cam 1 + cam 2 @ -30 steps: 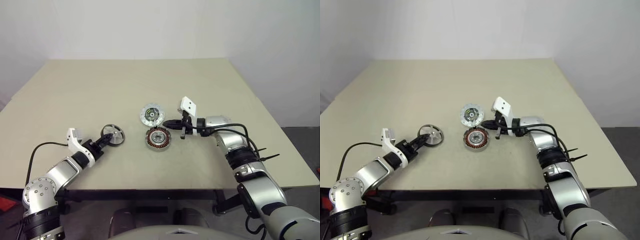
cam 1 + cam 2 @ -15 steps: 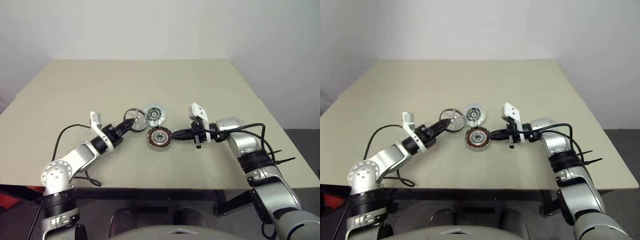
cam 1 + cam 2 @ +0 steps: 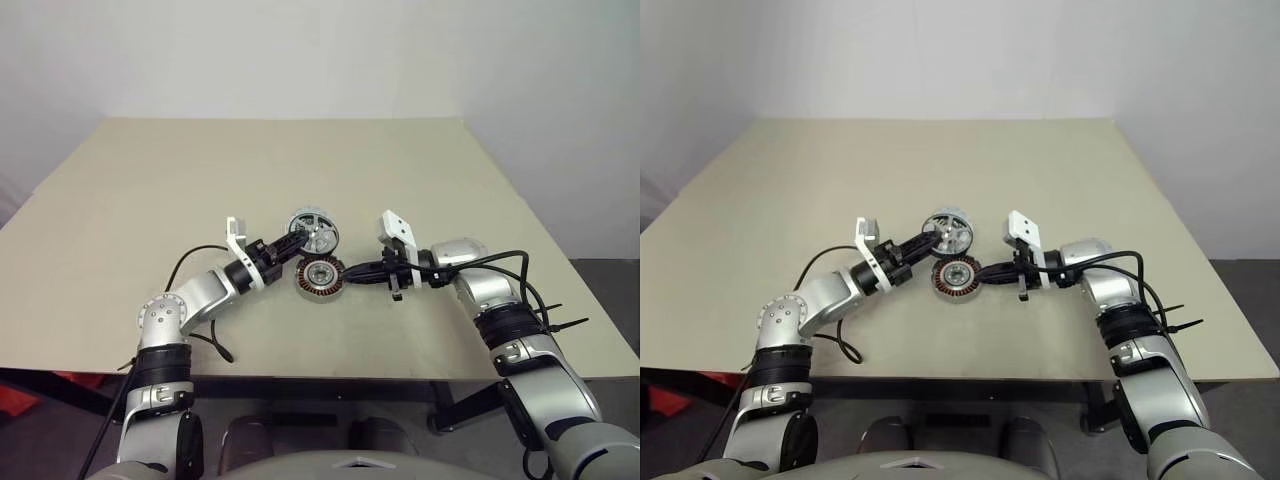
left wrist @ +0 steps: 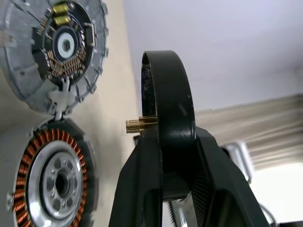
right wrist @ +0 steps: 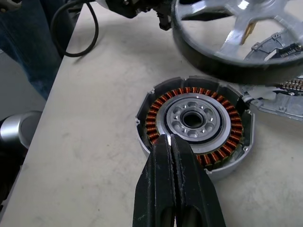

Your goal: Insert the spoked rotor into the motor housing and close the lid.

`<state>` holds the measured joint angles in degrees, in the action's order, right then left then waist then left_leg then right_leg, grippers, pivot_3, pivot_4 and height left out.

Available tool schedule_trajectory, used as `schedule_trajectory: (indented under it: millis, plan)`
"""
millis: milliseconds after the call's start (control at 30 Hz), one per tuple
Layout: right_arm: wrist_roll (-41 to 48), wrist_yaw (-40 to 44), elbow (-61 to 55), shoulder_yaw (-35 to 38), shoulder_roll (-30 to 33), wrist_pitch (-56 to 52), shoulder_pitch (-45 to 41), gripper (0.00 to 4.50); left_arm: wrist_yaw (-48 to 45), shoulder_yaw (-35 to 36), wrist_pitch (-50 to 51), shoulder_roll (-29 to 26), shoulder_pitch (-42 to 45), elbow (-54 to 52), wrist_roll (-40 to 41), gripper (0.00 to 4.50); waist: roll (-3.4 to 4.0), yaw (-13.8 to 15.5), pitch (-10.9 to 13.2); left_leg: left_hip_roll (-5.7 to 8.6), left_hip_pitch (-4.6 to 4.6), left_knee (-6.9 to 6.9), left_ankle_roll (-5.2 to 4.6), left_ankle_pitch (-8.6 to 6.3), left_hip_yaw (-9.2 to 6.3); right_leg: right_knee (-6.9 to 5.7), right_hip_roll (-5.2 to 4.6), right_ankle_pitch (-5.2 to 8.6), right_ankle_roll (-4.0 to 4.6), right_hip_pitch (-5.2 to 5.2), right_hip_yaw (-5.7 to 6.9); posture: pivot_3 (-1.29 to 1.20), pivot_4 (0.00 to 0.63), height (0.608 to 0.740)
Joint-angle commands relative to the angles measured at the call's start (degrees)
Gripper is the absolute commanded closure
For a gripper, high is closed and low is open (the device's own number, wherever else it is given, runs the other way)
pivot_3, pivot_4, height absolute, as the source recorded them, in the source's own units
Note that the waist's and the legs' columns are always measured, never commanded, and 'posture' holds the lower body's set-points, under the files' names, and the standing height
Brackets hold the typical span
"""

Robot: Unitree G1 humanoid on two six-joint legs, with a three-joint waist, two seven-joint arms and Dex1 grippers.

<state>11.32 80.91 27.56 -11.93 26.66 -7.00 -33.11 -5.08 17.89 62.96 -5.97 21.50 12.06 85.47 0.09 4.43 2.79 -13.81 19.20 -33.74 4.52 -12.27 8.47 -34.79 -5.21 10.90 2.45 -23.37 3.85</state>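
Observation:
Next, my left gripper releases the spoked rotor over the copper windings of the motor housing [image 3: 320, 273] [image 4: 61, 184], centred on its hub.
My left gripper [image 3: 297, 240] is shut on the black rim of the spoked rotor [image 3: 315, 234], holding it tilted in the air just behind the motor housing [image 3: 320, 277]. In the left wrist view, its fingers [image 4: 142, 156] clamp the rim [image 4: 168, 94] edge-on. The housing lies flat on the table with its copper windings up. My right gripper [image 3: 346, 273] is shut, its joined tips [image 5: 169, 140] resting on the housing's [image 5: 194, 118] winding ring at its right side. The lid [image 4: 57, 52] lies flat behind the housing, touching it, largely hidden behind the rotor [image 5: 236, 42] in the head views.
The beige table [image 3: 200, 170] stretches wide around the parts. A black cable [image 3: 205, 335] loops from my left forearm down onto the table near its front edge.
My left gripper has lifted the rotor off the table and carried it right, from the left of the housing to over the lid. The right gripper has moved toward the front and a little right, from where the lid and housing meet to the housing's right side.

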Motion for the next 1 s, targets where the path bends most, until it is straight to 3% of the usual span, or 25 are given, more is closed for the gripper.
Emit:
schedule_trajectory:
  millis: [33,1000]
  plan:
    - [0.9,0.4,-2.3,1.1,1.2,-0.3,0.0,4.5,-1.9,0.3,-0.2,2.0,0.5,1.2,0.9,4.08,-0.01,0.1,0.0,0.01,0.0,-0.01,-0.01,-0.01,0.0,0.01,-0.01,0.0,0.0,0.01,0.0,0.0,0.0,0.74]
    - [1.5,-1.5,-6.8,1.3,1.9,-2.4,0.6,4.5,-2.8,-0.3,5.2,4.7,0.1,7.8,-8.9,4.08,-0.01,1.1,0.0,0.01,0.0,-0.12,-0.08,-0.05,0.0,0.01,-0.03,0.01,-0.03,0.06,0.0,0.0,0.0,0.74]
